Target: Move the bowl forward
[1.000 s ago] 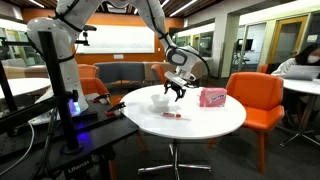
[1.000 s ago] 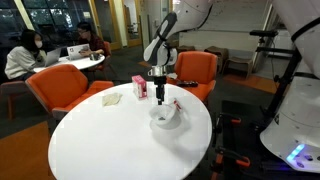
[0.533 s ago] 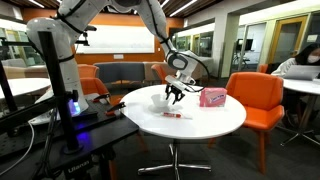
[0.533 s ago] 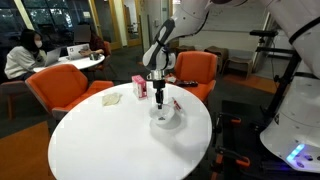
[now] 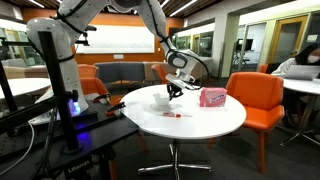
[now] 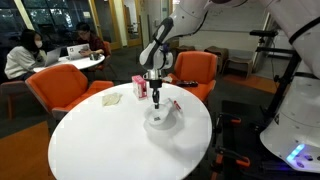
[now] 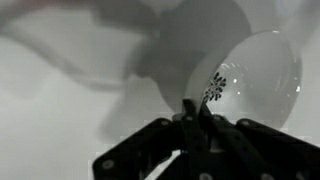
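Next, I release the small white bowl near the white table's edge facing the black robot stand (image 5: 142, 101).
The small white bowl (image 5: 162, 100) (image 6: 163, 120) is held just above the round white table (image 5: 215, 125) (image 6: 100, 145), toward the side nearest the robot base. My gripper (image 5: 175, 92) (image 6: 156, 100) reaches down onto the bowl's rim. In the wrist view the fingers (image 7: 197, 105) are pressed together at the edge of the bowl (image 7: 255, 70), next to a small dark mark inside it. The jaws are shut on the rim.
A pink packet (image 5: 212, 97) (image 6: 140, 87) lies beyond the bowl. A thin red item (image 5: 175, 116) (image 6: 176, 103) and a white napkin (image 6: 111, 98) also lie on the table. Orange chairs (image 5: 255, 100) (image 6: 65, 90) surround it.
The jaws, open a second ago above the bowl, have closed onto its rim. The arm has barely shifted.
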